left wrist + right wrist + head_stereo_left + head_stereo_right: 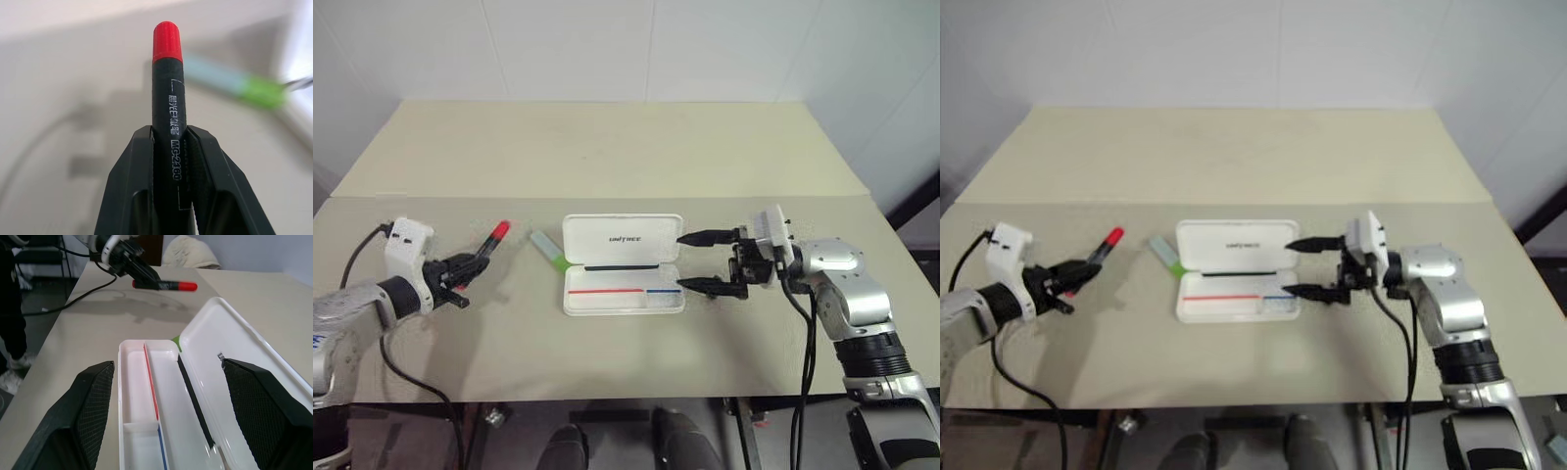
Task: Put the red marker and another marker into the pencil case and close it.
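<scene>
Next, my left gripper lets go of the red marker in the tray point(636, 277) between the black hinge line and the stripes. The marker is now lifted off the table beside the case.
The white pencil case point(623, 264) lies open in the middle of the table, lid folded back, with a red and a blue stripe inside its tray. My left gripper point(468, 266) is shut on the red marker point(493, 238), lifted off the table to the left of the case, the red cap pointing up and away. The left wrist view has the black barrel point(168, 112) clamped between both fingers. The other marker, a mint highlighter with a green cap point(548, 251), lies on the table just left of the case. My right gripper point(697, 260) stands open at the case's right end.
The beige table point(607, 157) stretches far behind the case, with a seam across it. A black cable point(406, 377) hangs from my left arm over the front edge. Beyond the table's front edge, the right wrist view has a person's dark trouser leg and shoe point(12, 328).
</scene>
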Controlling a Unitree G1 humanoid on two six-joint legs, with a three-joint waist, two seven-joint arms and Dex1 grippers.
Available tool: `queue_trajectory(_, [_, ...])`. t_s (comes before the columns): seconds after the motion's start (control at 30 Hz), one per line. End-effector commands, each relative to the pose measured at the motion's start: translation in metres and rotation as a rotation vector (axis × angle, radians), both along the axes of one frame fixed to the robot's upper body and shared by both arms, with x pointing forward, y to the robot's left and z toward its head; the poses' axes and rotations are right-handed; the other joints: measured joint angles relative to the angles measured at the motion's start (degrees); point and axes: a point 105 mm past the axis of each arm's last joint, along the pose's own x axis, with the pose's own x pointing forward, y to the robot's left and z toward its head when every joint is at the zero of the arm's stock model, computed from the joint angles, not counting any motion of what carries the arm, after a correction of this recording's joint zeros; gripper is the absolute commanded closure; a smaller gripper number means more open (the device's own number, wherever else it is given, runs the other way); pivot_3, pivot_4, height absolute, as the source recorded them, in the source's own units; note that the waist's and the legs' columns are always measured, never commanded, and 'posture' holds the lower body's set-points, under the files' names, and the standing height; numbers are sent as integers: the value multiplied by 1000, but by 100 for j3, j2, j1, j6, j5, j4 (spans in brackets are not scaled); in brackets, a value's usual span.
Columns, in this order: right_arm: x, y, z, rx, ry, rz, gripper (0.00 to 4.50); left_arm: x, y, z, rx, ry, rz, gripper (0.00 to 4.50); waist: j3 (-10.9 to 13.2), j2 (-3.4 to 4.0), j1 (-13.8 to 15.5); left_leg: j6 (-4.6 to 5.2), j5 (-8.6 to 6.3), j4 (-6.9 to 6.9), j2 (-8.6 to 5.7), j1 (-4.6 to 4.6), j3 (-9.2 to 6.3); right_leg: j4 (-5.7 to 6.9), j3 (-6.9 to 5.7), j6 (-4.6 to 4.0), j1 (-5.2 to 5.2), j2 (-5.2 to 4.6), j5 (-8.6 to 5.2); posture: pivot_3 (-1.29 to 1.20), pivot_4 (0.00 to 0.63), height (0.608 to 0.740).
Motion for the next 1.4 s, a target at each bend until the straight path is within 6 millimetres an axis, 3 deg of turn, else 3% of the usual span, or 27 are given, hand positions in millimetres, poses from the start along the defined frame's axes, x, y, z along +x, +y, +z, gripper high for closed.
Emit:
queue_trajectory(0.03, [-2, -17, 3, 16, 11, -2, 0, -14, -27, 45, 60, -155, -198, 3902, 0, 1, 3, 0, 0, -1, 0, 0, 0, -1, 0, 0, 0, 0, 0, 0, 150, 740])
queue_trajectory(0.17, [3, -26, -4, -22, 15, -37, 0, -22, -54, 61, 103, -185, -392, 3902, 1, 1, 1, -1, -2, -4, 0, 0, 2, -2, 0, 1, 0, 1, -2, 0, 150, 740])
queue_trajectory(0.27, [6, -26, -3, -18, 6, -53, 0, -25, -72, 62, 124, -146, -508, 3902, 1, 2, -2, -1, -2, -1, 0, 0, 4, -4, 2, -1, 0, 2, -3, 0, 150, 740])
queue_trajectory(0.47, [7, -27, -6, -18, -4, -80, 0, -23, -97, 37, 231, 15, -751, 3902, 2, 3, -18, -1, -2, -1, 0, 1, 11, -2, 13, 6, -1, 9, -3, 0, 150, 740])
queue_trajectory(0.6, [4, -28, -9, -10, -9, -105, 0, -5, -113, 21, 279, 48, -854, 3902, 2, 3, -3, 1, -3, 0, 2, 0, 11, -1, 16, 12, -3, 17, -2, 0, 150, 740])
queue_trajectory(0.77, [-2, -32, -11, -1, -13, -148, 0, 24, -132, 15, 292, 7, -901, 3902, 3, 4, 30, 5, -6, 7, 2, -7, 11, 0, 22, 34, -4, 19, 9, 0, 150, 740])
queue_trajectory(0.9, [-7, -34, -13, 0, -11, -174, 0, 36, -147, 10, 291, 1, -942, 3902, 2, 4, 19, 8, -7, 15, 2, -31, 4, 1, 24, 58, -20, 22, 22, 0, 150, 740])
queue_trajectory(1.4, [-16, -38, -17, -6, -8, -224, 0, 62, -186, -6, 294, 28, -961, 3902, 3, 5, 33, 10, -8, 28, 1, -44, -3, 10, 26, 66, -26, 27, 24, 0, 150, 740])
